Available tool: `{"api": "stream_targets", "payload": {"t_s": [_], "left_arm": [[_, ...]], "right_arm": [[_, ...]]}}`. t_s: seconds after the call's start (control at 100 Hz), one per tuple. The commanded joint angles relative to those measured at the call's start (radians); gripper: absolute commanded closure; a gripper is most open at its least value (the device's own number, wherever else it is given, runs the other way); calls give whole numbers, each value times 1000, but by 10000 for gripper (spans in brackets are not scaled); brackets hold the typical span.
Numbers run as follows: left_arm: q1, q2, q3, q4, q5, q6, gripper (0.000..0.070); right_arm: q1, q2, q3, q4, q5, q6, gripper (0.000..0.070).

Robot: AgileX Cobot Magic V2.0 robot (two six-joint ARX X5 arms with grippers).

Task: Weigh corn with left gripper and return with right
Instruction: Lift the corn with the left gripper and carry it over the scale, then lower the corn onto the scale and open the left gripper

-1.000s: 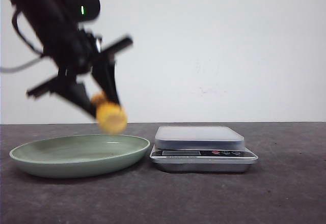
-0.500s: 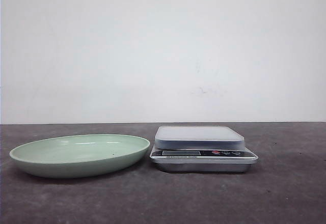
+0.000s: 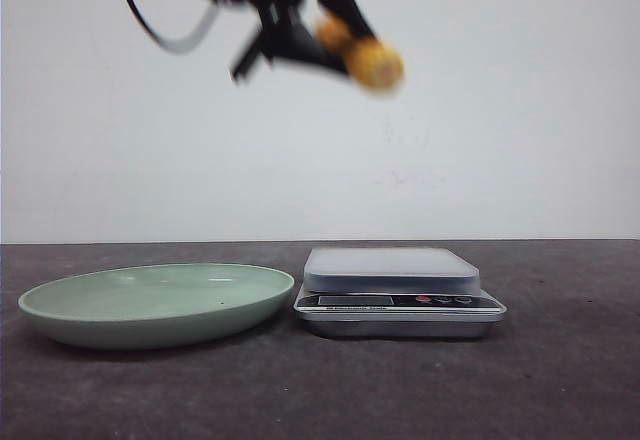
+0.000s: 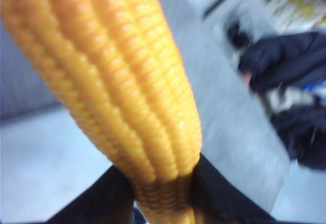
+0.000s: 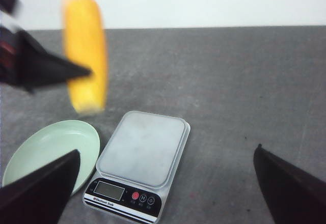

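Observation:
The yellow corn, now held high above the scale, will go down on the middle of the scale's bare platform (image 3: 369, 256), set there by my left gripper.
My left gripper (image 3: 335, 45) is shut on the yellow corn (image 3: 372, 61) and holds it high in the air, above the scale (image 3: 392, 270) and a little to its left. The corn fills the left wrist view (image 4: 117, 81), pinched between the two black fingers (image 4: 219, 193). It also shows blurred in the right wrist view (image 5: 85, 79), above the green plate (image 5: 46, 147) and the scale (image 5: 142, 147). My right gripper (image 5: 165, 183) is open and empty, high above the scale; it is out of the front view. The scale's platform is bare.
The green plate (image 3: 155, 302) lies on the dark table, left of the scale and almost touching it. The scale's display and buttons (image 3: 440, 301) face the front. A white wall stands behind.
My left gripper lifted the corn off the plate area, went up past the top of the front view, and has now come down and to the right, over the scale.

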Motion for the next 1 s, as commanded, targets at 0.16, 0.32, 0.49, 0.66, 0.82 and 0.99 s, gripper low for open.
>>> {"api": "stream_targets", "payload": {"t_s": [0.16, 0.32, 0.49, 0.66, 0.82, 0.99], "left_arm": [[-34, 126, 14, -58, 22, -12, 691], [-34, 198, 14, -107, 12, -13, 691], [-34, 245, 14, -145, 12, -14, 690], [-34, 264, 14, -151, 11, -14, 663], [-34, 264, 14, -152, 13, -15, 484], [-34, 264, 15, -175, 13, -15, 195]], "right_arm": [[5, 28, 8, 6, -3, 12, 0], [5, 28, 8, 2, -3, 24, 0], [5, 28, 8, 0, -3, 23, 0], [4, 28, 8, -2, -3, 23, 0], [5, 28, 8, -12, -3, 23, 0], [5, 28, 8, -19, -3, 22, 0]]}}
